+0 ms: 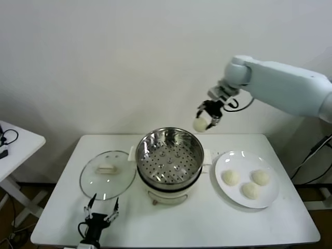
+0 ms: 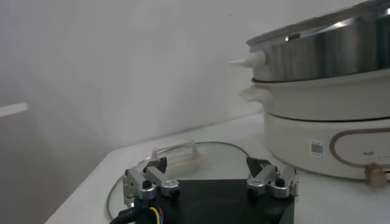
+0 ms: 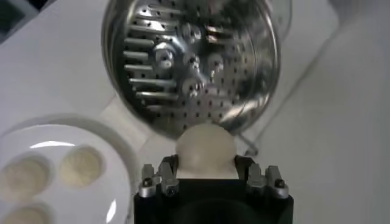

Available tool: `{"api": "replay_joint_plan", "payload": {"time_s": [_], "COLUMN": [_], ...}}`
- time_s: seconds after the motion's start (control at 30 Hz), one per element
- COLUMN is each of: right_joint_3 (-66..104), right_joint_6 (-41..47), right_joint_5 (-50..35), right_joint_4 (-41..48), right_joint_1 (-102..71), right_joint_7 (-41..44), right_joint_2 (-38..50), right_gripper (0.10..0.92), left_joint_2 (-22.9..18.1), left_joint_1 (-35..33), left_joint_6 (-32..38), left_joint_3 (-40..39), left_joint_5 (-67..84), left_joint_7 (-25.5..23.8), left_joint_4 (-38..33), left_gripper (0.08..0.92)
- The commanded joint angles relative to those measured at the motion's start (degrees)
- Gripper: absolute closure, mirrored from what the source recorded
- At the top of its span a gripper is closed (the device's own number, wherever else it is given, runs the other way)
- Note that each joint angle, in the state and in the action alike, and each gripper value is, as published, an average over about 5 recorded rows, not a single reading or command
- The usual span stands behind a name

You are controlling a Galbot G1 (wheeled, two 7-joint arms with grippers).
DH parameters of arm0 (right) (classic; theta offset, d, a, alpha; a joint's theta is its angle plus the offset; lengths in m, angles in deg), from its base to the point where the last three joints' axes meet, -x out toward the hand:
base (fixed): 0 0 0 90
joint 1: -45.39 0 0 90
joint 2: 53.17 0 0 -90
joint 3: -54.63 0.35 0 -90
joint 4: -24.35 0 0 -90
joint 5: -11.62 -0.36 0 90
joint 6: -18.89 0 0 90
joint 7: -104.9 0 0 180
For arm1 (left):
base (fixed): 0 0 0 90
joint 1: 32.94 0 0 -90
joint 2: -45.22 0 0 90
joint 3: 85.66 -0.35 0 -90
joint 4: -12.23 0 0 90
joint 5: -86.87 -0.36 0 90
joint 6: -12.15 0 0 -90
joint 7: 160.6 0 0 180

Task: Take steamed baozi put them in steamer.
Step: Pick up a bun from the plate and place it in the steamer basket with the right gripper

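My right gripper is going to release the baozi on the steamer's perforated bottom [image 1: 171,142] [image 3: 224,95], near the steamer's rim that is closest to the wall.
My right gripper [image 1: 206,119] is shut on a steamed baozi [image 1: 201,124], held in the air above and behind the right rim of the steamer [image 1: 169,155]. In the right wrist view the baozi [image 3: 205,151] sits between the fingers, with the steamer's perforated floor [image 3: 192,64] empty beyond it. Three more baozi [image 1: 230,177] [image 1: 260,177] [image 1: 250,190] lie on the white plate [image 1: 232,158] to the steamer's right. My left gripper [image 1: 101,211] is open and empty, low at the table's front left, in front of the glass lid.
A flat glass lid [image 1: 107,174] lies left of the steamer; it shows in the left wrist view [image 2: 177,157] beside the pot base [image 2: 329,143]. A small white side table [image 1: 15,142] stands at far left. The wall is close behind.
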Motion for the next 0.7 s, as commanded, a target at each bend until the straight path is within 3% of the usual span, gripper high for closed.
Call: {"api": "replay_joint_plan", "payload": {"time_s": [0.03, 0.3, 0.7], "right_joint_3": [2.2, 6.4, 7.9], "right_joint_6": [-21.1, -28.1, -28.2], "right_joint_5": [18.7, 25.6, 26.6], "right_joint_4": [5.3, 20.9, 26.2], "right_joint_1": [-5.4, -14.9, -19.0], "right_joint_7": [-6.0, -6.4, -5.1], "right_joint_2": [-11.4, -17.5, -20.3], "right_gripper": [0.404, 0.406, 0.406], "left_joint_2": [0.3, 0.3, 0.2], "left_joint_1": [-0.1, -0.2, 0.0], "left_joint_6": [0.0, 0.2, 0.7], "left_joint_3": [0.4, 0.6, 0.9], "left_joint_5": [0.2, 0.3, 0.2], "left_joint_7": [0.3, 0.3, 0.3], "left_joint_4": [-0.2, 0.2, 0.8], "left_gripper": [0.177, 0.177, 0.177]}}
